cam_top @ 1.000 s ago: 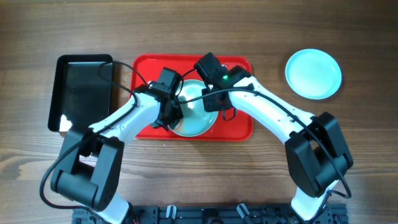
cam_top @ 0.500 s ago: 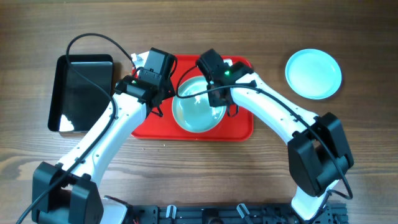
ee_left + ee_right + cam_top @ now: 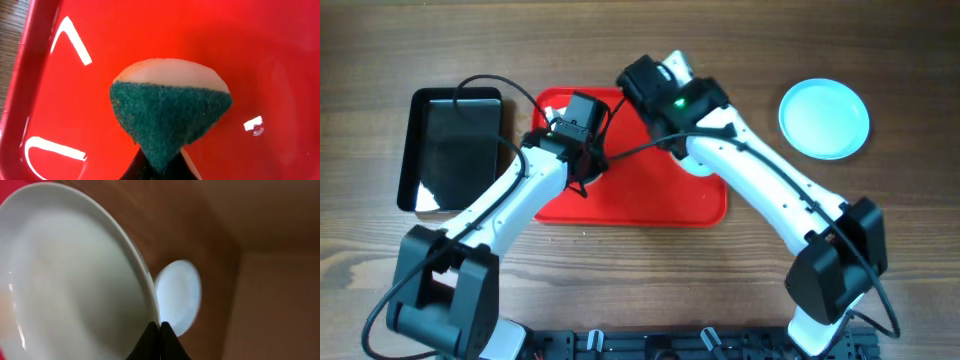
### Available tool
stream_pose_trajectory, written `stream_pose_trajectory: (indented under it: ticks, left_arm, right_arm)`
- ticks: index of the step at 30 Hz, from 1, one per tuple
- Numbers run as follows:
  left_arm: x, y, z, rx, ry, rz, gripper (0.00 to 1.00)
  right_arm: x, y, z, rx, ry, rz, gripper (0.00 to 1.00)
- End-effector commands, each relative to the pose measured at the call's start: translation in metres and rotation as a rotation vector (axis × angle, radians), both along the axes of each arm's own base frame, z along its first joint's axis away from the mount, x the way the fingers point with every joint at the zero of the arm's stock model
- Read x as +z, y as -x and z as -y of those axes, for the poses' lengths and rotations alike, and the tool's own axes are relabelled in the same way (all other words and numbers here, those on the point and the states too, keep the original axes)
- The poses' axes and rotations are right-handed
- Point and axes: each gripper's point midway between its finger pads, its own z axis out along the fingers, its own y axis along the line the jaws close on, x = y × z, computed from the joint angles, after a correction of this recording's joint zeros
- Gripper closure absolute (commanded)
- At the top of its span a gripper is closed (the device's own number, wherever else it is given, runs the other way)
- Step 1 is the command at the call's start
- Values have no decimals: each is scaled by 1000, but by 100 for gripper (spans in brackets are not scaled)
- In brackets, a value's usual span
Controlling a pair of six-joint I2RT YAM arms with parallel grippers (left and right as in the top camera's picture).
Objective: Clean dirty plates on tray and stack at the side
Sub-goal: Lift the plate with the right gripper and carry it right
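Next, my right gripper sets the tilted white plate, now raised over the red tray, down on top of the second plate (image 3: 823, 119) (image 3: 178, 297) on the wooden tabletop.
The red tray (image 3: 650, 200) lies mid-table and shows in the left wrist view (image 3: 280, 60). My left gripper (image 3: 582, 178) hovers over its left part, shut on a green-and-white sponge (image 3: 170, 115); the jaws (image 3: 160, 172) are mostly hidden by it. My right gripper (image 3: 672, 135) is raised over the tray's back right. In the right wrist view its jaws (image 3: 160, 330) are shut on the rim of a tilted white plate (image 3: 75, 280). From overhead only a sliver of that plate (image 3: 698, 163) shows under the arm. A second plate (image 3: 824, 118) lies on the table at the right, also seen from the right wrist (image 3: 177, 297).
A glossy black tray (image 3: 455, 150) lies left of the red tray. A black cable loops from the left wrist over the black tray's back edge. Wooden tabletop surrounds everything.
My right gripper has lifted the plate off the tray and tilted it on edge. My left gripper with the sponge left the plate and now sits over the tray's left part.
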Motion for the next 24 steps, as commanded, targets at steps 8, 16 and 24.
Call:
stream_pose_trajectory:
  ticks: [8,16,24]
  left_arm:
    - [-8,2,-7,30,12,-29,96]
    - [-14,6,-36,102,3,-74,96]
    - [-15,9,-37,104,0,-85,96]
  right_arm:
    - [65,2,-12,122,313,144,96]
    - [74,1,-8,98,352,178,96]
    - [31,-2,-15,81,40,69,96]
